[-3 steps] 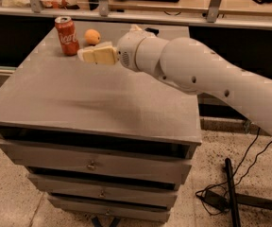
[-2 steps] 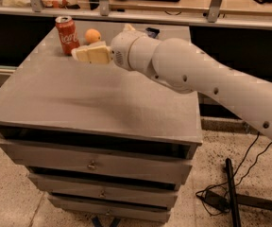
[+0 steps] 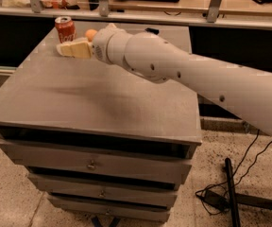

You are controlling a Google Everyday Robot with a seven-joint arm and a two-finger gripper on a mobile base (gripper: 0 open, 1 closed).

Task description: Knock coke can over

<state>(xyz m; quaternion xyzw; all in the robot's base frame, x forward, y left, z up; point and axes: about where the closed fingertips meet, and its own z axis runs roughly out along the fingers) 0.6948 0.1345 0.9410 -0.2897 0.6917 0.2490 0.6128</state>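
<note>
The lower part of the coke can [image 3: 67, 37], beside the orange fruit, will be gripped by my gripper.
The coke can [image 3: 65, 28], red with white lettering and a silver top, stands upright at the back left of the grey cabinet top [image 3: 98, 98]. My gripper [image 3: 63, 49], cream coloured at the end of the thick white arm [image 3: 174, 72], reaches in from the right. Its tip lies just in front of the can's base and overlaps it in the camera view. I cannot tell whether it touches the can.
A round orange fruit [image 3: 90, 34] sits right of the can, partly hidden behind my wrist. A flat dark packet [image 3: 151, 30] lies at the back of the top. A shelf rail [image 3: 140, 17] runs behind the cabinet. Cables and a stand [image 3: 230, 193] lie on the floor at right.
My gripper and arm have moved left and toward the can's base. The can still stands upright in the same place.
</note>
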